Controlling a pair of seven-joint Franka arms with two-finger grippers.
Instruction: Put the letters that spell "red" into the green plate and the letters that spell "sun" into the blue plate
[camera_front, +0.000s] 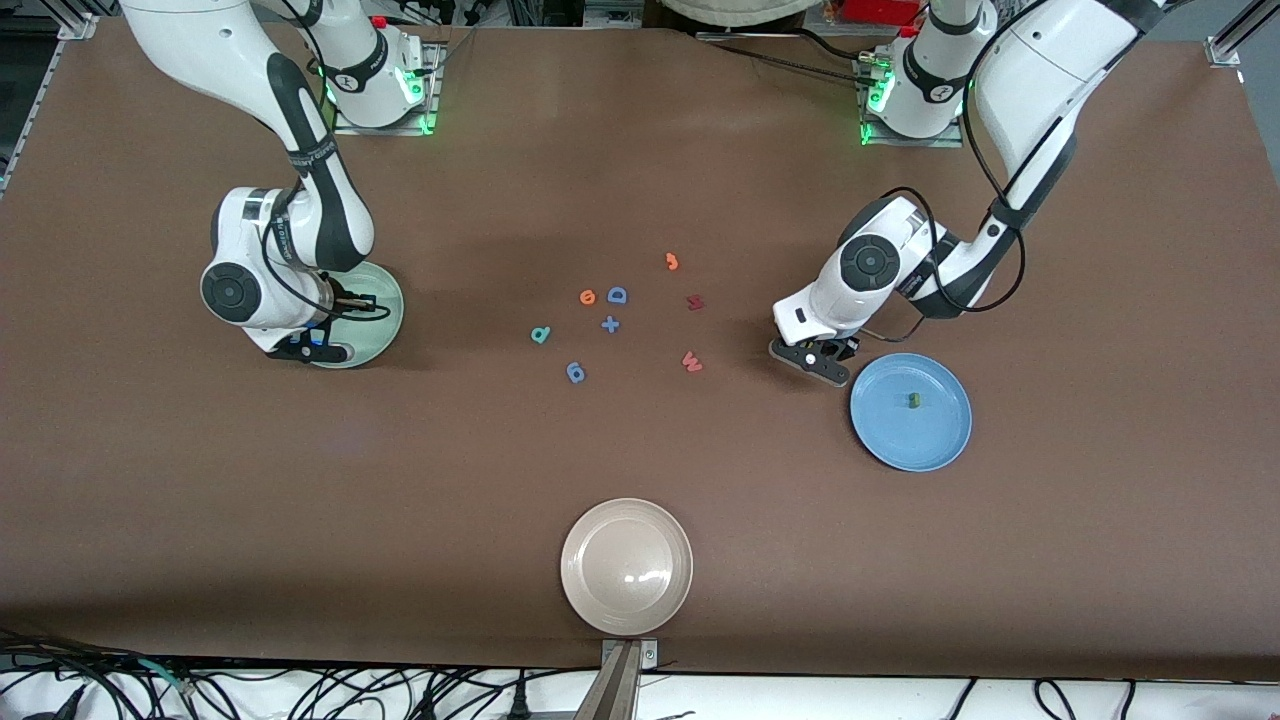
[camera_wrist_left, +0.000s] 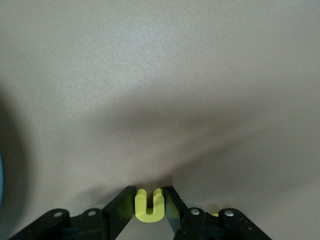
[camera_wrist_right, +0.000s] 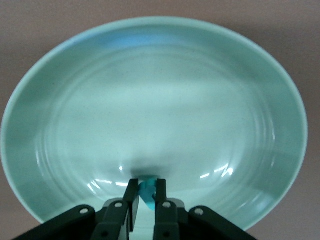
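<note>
My left gripper should release the yellow "u" just inside the blue plate's rim (camera_front: 876, 382), on the part facing the loose letters in the middle of the table.
My left gripper (camera_front: 820, 362) is down at the table beside the blue plate (camera_front: 880, 440), shut on the yellow "u" (camera_wrist_left: 149, 205), with a finger against each side. A dark green "n" (camera_front: 913, 400) lies in that plate. A sliver of another yellow piece (camera_wrist_left: 215, 215) shows by one finger. My right gripper (camera_front: 318, 348) hangs over the green plate (camera_front: 385, 320), shut on a small teal letter (camera_wrist_right: 148, 189) just above the plate's floor (camera_wrist_right: 150, 100). The teal "d" (camera_front: 541, 334) and the orange "e" (camera_front: 587, 296) lie mid-table.
Other loose letters lie mid-table: a blue D (camera_front: 617, 295), a blue plus (camera_front: 610, 324), a blue rounded piece (camera_front: 575, 372), two red letters (camera_front: 696, 302) (camera_front: 691, 361) and an orange hooked piece (camera_front: 672, 261). A beige plate (camera_front: 626, 565) sits near the front edge.
</note>
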